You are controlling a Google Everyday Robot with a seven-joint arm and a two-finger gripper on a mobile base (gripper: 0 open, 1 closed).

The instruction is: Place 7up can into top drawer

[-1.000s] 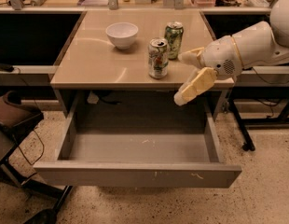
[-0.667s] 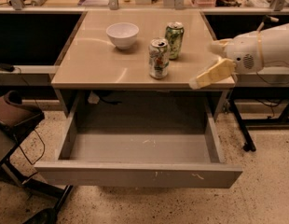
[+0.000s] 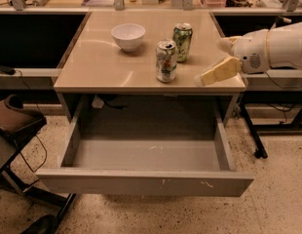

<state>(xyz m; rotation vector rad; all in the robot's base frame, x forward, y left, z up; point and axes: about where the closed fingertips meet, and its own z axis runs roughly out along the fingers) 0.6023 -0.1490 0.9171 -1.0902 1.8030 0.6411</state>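
The 7up can is in front of the darker green can. My gripper goes to it next and closes around its lower half [image 3: 165,70].
The 7up can [image 3: 166,61], pale silvery with green patches and a silver top, stands upright on the desk top near its front edge. The top drawer [image 3: 141,181] is pulled fully out below the desk, and its inside is bare. My gripper [image 3: 217,58] is over the right edge of the desk, to the right of the can and apart from it. It is open and empty, with one yellowish finger [image 3: 219,72] pointing left toward the can.
A darker green can [image 3: 182,42] stands just behind and right of the 7up can. A white bowl [image 3: 128,35] sits further left on the desk top [image 3: 92,67]. A brown chair [image 3: 14,121] is at the left, and a neighbouring desk's leg [image 3: 251,130] at the right.
My gripper and arm have pulled back to the right and slightly up, away from the desk's front edge near the can. The cans, bowl and drawer have not moved.
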